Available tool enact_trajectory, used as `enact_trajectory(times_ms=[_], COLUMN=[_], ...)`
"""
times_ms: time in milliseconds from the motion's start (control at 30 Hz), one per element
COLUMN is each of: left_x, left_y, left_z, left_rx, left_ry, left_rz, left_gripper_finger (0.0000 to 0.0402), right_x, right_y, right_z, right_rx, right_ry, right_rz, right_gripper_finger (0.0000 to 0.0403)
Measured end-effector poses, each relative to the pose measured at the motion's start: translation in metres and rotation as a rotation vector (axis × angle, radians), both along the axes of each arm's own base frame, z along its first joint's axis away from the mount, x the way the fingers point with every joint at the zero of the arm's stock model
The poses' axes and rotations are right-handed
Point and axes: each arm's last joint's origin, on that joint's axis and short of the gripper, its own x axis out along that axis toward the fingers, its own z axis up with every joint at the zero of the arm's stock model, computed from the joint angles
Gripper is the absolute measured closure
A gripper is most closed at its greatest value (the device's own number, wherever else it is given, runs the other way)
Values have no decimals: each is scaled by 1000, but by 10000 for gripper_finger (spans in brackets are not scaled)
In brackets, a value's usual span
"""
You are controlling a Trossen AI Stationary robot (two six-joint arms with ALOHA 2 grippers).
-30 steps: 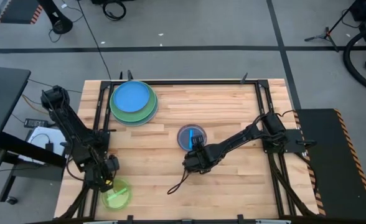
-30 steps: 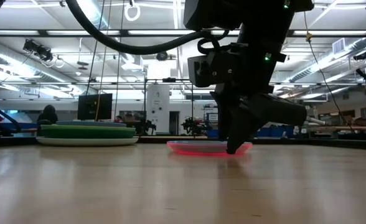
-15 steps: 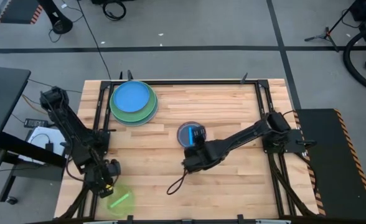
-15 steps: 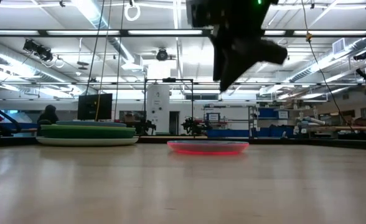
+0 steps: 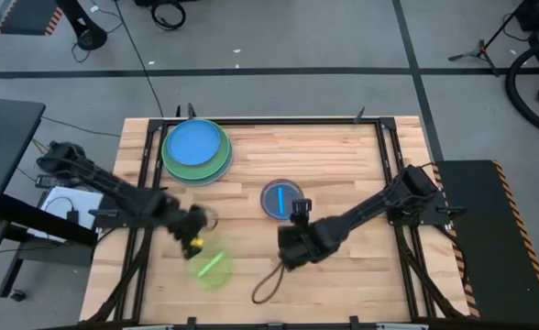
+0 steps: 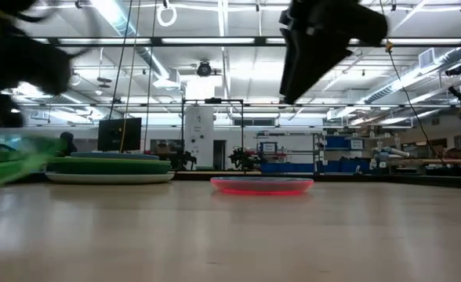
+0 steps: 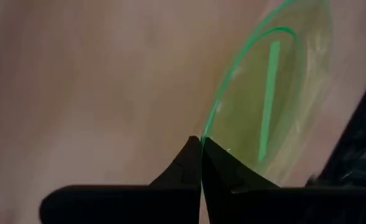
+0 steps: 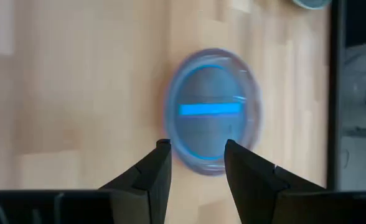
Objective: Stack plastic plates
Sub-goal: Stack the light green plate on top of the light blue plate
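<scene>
Next, my left gripper releases the lime plate that I have, setting it free on top of the small bluish plate [image 5: 282,199] that lies on the wood.
My left gripper [image 5: 196,247] is shut on a small translucent lime plate [image 5: 212,268], over the near-left part of the table; both are blurred in the low view [image 6: 15,160]. My right gripper [image 5: 291,249] is open and raised above the table's middle [image 6: 317,47]. It sits just on the near side of a small translucent bluish plate [image 5: 280,199] that lies flat on the wood and shows pink from the side [image 6: 262,186]. A pile of large plates [image 5: 196,151], blue on top over green ones, rests at the far left. My left gripper pinches the lime plate's rim [image 7: 203,142] between its two fingertips [image 7: 186,163], which meet edge-on at it. The plate [image 7: 270,93] reaches out beyond the fingers, tilted and off the table.
A black cable loop [image 5: 269,282] hangs in the air from the right gripper. Metal rails [image 5: 379,156] frame the table on all sides. Bare wood [image 5: 343,156] stretches between the large pile and the right rail.
The left gripper, shut on the lime plate, has carried it from the near-left corner toward the table's right and slightly far, lifting it. The right gripper has risen from beside the small bluish plate and drawn back a little toward the near edge.
</scene>
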Motion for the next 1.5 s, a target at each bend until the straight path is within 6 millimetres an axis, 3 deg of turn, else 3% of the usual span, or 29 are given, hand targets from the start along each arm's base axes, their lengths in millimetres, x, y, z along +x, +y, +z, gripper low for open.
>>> enact_trajectory(times_ms=[300,500,733,933,1167,1300,1500], left_x=[53,81,137,175,207,213,216], left_y=[86,130,161,180,178,175,180], left_z=[62,61,67,75,34,18,18], left_rx=[69,84,93,72,-46,-65,-53], left_ry=[-200,7,-1,-32,40,77,35], left_rz=[185,352,386,408,445,438,434], left_gripper_finger=[398,398,398,398,398,394,365], right_x=[-34,-47,-53,-65,-80,-86,-87], right_y=[29,35,39,52,64,70,72], right_z=[-41,-54,-59,-67,-77,-78,-77], right_rx=[-11,-22,-39,-50,-39,-23,-58], right_ry=[37,54,80,96,106,76,-14], right_rz=[15,5,52,131,172,154,103], right_gripper_finger=[248,248,248,248,248,248,248])
